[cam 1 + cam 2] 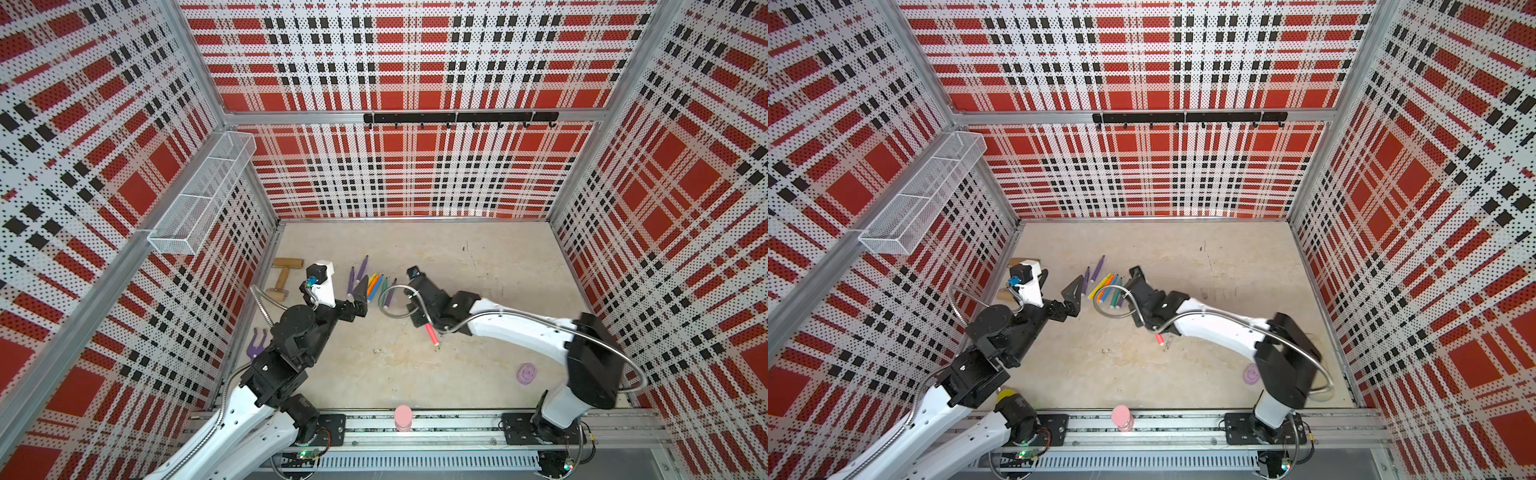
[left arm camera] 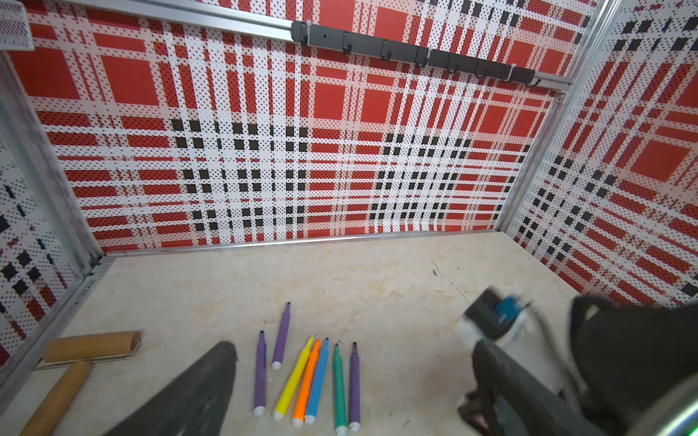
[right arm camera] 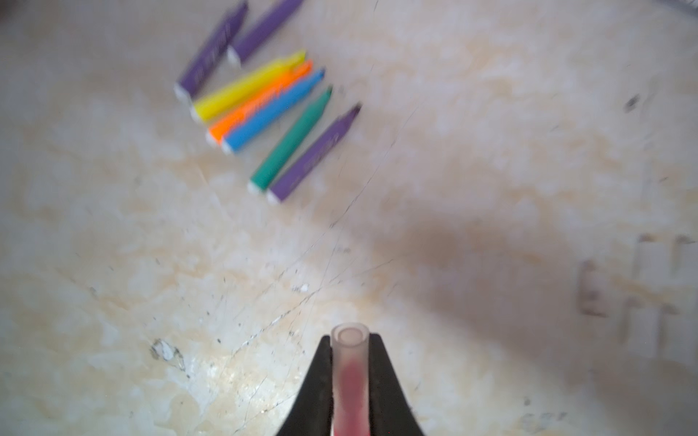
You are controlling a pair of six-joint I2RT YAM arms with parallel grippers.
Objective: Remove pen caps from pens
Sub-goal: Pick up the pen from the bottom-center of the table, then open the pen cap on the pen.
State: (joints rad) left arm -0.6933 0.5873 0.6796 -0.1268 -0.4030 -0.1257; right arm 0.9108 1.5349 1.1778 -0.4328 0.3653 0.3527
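Note:
The robot's left gripper needs to next close on the pink-red pen's body (image 1: 432, 336), near the end of the pen away from the pen cap that the right gripper holds.
Several uncapped pens (image 1: 376, 284), purple, yellow, orange, blue and green, lie in a loose row on the table at the back left, seen also in the left wrist view (image 2: 313, 381) and, blurred, in the right wrist view (image 3: 264, 109). My left gripper (image 2: 355, 362) stands open just left of them, holding nothing; one finger (image 1: 360, 291) shows in a top view. My right gripper (image 3: 349, 339) is shut on a pink-red pen (image 1: 431, 334) to the right of the row. Its pale translucent pen cap (image 3: 349, 351) sits between the jaws; the pen's other end pokes out under the wrist.
A wooden roller (image 1: 284, 274) and a purple garden fork (image 1: 255, 343) lie along the left wall. A lilac smiley disc (image 1: 527, 372) sits at the front right, and a pink cylinder (image 1: 403, 417) stands on the front rail. A wire basket (image 1: 203, 195) hangs on the left wall.

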